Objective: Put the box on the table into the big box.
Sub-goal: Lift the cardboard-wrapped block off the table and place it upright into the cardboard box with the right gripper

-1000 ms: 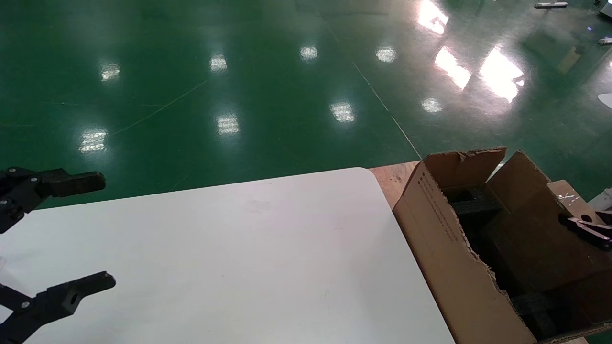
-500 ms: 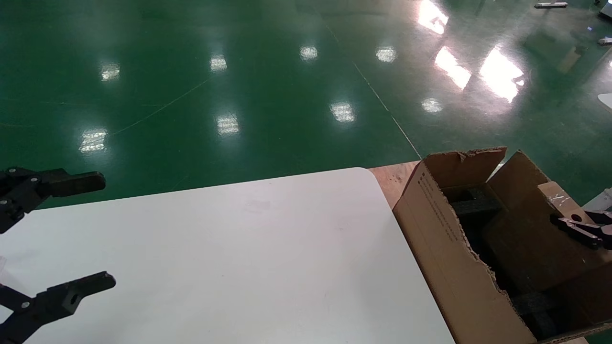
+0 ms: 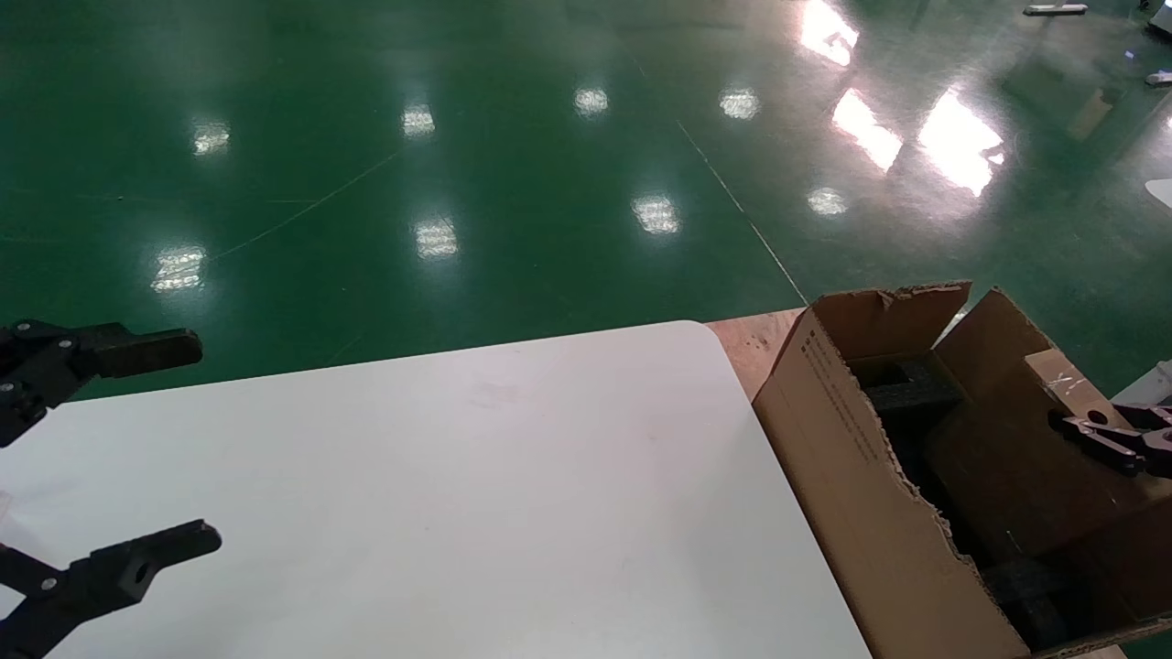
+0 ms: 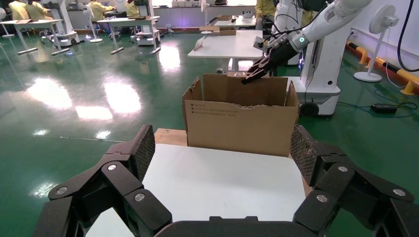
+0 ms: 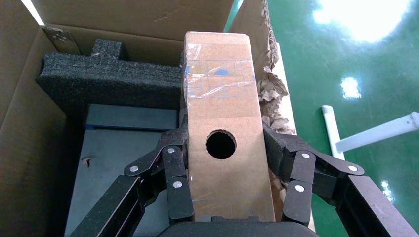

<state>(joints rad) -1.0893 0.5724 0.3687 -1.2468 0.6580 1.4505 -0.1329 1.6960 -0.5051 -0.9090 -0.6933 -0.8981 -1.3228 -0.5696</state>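
The robot's right gripper will release the small box, now upright over the open big box, between the dark grey panel and the big box's far side [image 3: 979, 496].
The small brown box [image 5: 222, 98] has a round hole and taped edges. My right gripper [image 5: 225, 143] is shut on its two sides and holds it upright over the open big box [image 5: 29, 123], near the wall farthest from the table. In the head view the small box [image 3: 1016, 467] sits partly inside the big box [image 3: 851, 458], with my right gripper [image 3: 1112, 437] at its upper edge. My left gripper [image 3: 206, 444] is open and empty over the left end of the white table [image 3: 458, 476]. In the left wrist view my left gripper [image 4: 221, 136] faces the big box [image 4: 237, 123].
Black foam blocks [image 5: 108, 74] and a dark grey panel [image 5: 123, 148] lie inside the big box. The big box stands on a reddish-brown wooden surface [image 3: 755, 348] against the table's right end. Green floor lies beyond the table.
My right gripper has moved a little to the left with the small box, farther over the big box's opening. The left arm has not moved.
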